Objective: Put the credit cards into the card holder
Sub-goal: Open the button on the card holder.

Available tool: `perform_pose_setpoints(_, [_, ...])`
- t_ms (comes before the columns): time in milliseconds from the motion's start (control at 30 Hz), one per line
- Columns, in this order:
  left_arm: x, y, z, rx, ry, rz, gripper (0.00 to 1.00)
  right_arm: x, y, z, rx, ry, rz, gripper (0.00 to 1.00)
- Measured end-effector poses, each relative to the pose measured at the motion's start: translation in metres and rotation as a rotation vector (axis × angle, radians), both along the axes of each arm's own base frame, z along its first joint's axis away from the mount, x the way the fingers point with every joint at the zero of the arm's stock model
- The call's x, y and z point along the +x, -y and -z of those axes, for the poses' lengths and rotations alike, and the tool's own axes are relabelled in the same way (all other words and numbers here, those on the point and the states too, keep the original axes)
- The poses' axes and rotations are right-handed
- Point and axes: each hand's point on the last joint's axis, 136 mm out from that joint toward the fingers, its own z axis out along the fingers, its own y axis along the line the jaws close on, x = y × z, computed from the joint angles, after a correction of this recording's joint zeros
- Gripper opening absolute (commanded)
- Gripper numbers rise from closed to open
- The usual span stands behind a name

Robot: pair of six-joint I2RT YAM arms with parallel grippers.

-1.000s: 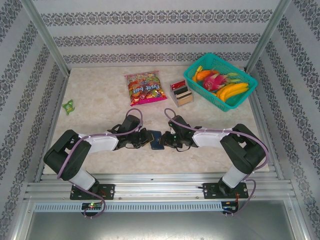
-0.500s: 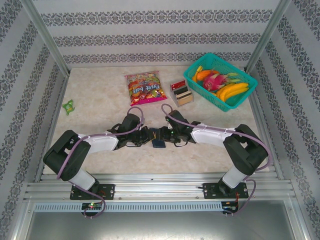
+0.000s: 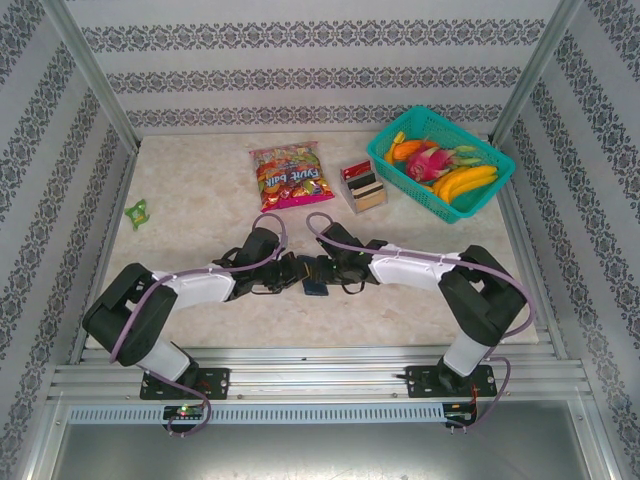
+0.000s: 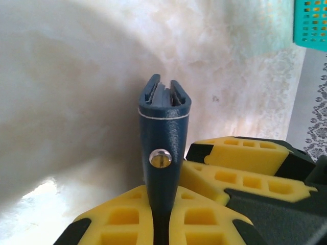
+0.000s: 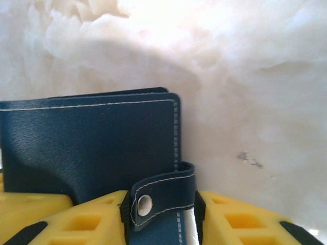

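The clasp tab folds over the card holder's edge inside my right gripper's fingers, so I should pull the tab's snap end [image 5: 143, 205] open with that gripper.
The dark navy card holder [image 3: 313, 279] is near the table's front middle, between both grippers. My left gripper [image 3: 297, 274] is shut on it; in the left wrist view the card holder [image 4: 163, 132] stands edge-on and folded, with my left gripper [image 4: 162, 209] pinching its lower part. My right gripper [image 3: 326, 271] meets it from the right. In the right wrist view the card holder [image 5: 92, 143] shows its flat face, and the clasp tab [image 5: 163, 196] sits between the pads of my right gripper [image 5: 162, 212], both touching it. The credit cards [image 3: 362, 180], red, black and tan, stand in the tan box.
The tan box [image 3: 371, 198] stands at the back, right of centre. A snack bag [image 3: 290, 175] lies left of it. A teal basket [image 3: 392, 158] of fruit fills the back right corner. A small green item [image 3: 137, 211] lies at the left edge.
My right arm has reached further left, up against the card holder. Its jaws widened and are now around the clasp tab. The left arm has barely moved.
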Motion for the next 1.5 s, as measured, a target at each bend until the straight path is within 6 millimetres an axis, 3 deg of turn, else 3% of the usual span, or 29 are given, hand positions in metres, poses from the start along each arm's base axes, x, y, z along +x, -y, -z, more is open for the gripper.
perform_pose_setpoints(133, [0.001,0.002,-0.014,-0.02,0.04,0.013,0.04,0.003,0.054,0.019,-0.136,-0.034,0.095,0.35])
perform_pose_setpoints(233, [0.001,0.002,-0.015,-0.019,0.045,0.015,0.05,0.0,0.073,0.02,-0.148,-0.052,0.12,0.4])
perform_pose_setpoints(433, [0.001,0.002,-0.013,-0.016,0.043,0.019,0.05,0.004,0.046,-0.019,0.038,0.0,0.077,0.54])
perform_pose_setpoints(700, [-0.001,0.003,-0.01,-0.018,0.029,0.029,0.05,0.006,0.012,-0.03,0.209,-0.023,0.018,0.61])
perform_pose_setpoints(867, [-0.002,0.003,-0.01,-0.02,0.027,0.032,0.05,0.002,0.007,-0.01,0.17,-0.08,0.002,0.47])
perform_pose_setpoints(967, [-0.002,0.003,-0.01,-0.019,0.026,0.031,0.07,-0.001,0.01,0.001,0.142,-0.108,0.006,0.28])
perform_pose_setpoints(1033, [-0.002,0.003,-0.01,-0.019,0.027,0.031,0.13,-0.002,0.013,0.002,0.132,-0.112,0.01,0.15])
perform_pose_setpoints(1133, [-0.001,0.002,-0.008,-0.006,0.034,0.029,0.26,-0.005,0.018,0.0,0.132,-0.107,0.019,0.05])
perform_pose_setpoints(1267, [0.0,-0.007,-0.001,0.068,0.025,0.018,0.58,-0.003,0.02,-0.018,0.181,-0.081,0.019,0.03])
perform_pose_setpoints(1367, [0.003,-0.015,0.002,0.127,0.017,-0.005,0.7,0.0,0.012,-0.037,0.257,-0.053,-0.003,0.03])
perform_pose_setpoints(1500, [0.002,-0.021,0.006,0.171,0.008,-0.013,0.75,0.0,-0.002,-0.051,0.34,-0.047,-0.035,0.03])
